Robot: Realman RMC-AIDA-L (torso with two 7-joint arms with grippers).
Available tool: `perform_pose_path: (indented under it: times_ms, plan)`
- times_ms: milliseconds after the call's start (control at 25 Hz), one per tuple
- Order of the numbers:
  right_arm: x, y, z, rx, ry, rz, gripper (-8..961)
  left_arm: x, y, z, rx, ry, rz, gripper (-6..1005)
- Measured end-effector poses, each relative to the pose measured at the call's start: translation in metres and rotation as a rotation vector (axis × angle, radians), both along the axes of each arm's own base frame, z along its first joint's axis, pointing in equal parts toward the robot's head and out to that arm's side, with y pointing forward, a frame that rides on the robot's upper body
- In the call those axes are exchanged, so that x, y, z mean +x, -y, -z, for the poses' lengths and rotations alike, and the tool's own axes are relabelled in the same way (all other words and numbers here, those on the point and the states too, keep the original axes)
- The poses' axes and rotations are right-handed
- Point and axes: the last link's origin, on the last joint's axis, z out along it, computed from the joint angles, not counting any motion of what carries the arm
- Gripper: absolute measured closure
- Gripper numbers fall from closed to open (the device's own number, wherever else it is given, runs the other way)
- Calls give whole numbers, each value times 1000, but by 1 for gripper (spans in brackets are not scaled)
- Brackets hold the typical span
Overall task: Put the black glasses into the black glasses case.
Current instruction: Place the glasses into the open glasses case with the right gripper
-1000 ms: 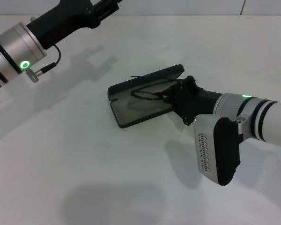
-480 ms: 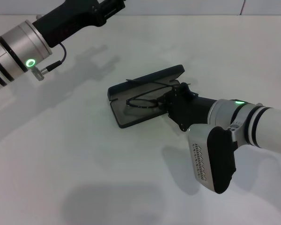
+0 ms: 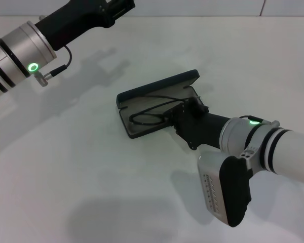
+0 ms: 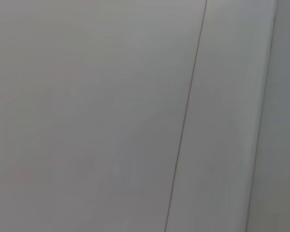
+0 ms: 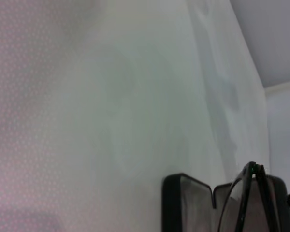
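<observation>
Next, my right gripper releases the black glasses down in the grey-lined tray (image 3: 159,108), just in front of the raised lid.
The black glasses case (image 3: 159,85) lies open in the middle of the white table, lid tilted up at the back, grey-lined tray in front. The black glasses (image 3: 147,117) are held just over the tray. My right gripper (image 3: 178,115) reaches over the tray's right end and is shut on the right end of the glasses. The right wrist view shows the case's edge (image 5: 173,203) and the glasses frame (image 5: 252,170) close up. My left arm (image 3: 66,28) is raised at the far left; its gripper is at the top edge of the head view.
The white table (image 3: 81,172) spreads around the case. A white wall runs along the table's far edge (image 3: 202,7). The left wrist view shows only a plain wall panel (image 4: 135,116).
My right gripper has moved slightly left and toward the front with the glasses, over the tray. The left arm has hardly moved.
</observation>
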Motion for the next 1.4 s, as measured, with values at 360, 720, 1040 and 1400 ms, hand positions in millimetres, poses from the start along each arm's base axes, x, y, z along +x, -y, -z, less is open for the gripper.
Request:
perform_pose_path:
  times_ms: [360, 720, 1040, 1400]
  plan:
    - [4, 8, 3, -62, 22, 16, 839, 2, 0, 2, -1, -6, 9, 351]
    - [10, -5, -4, -35, 25, 48, 837, 2, 1, 3, -3, -4, 7, 350]
    - [7, -15, -6, -6, 28, 33, 835, 3, 0, 4, -1, -6, 11, 349]
    - [7, -18, -7, 14, 38, 16, 833, 3, 0, 3, 7, -12, 15, 348]
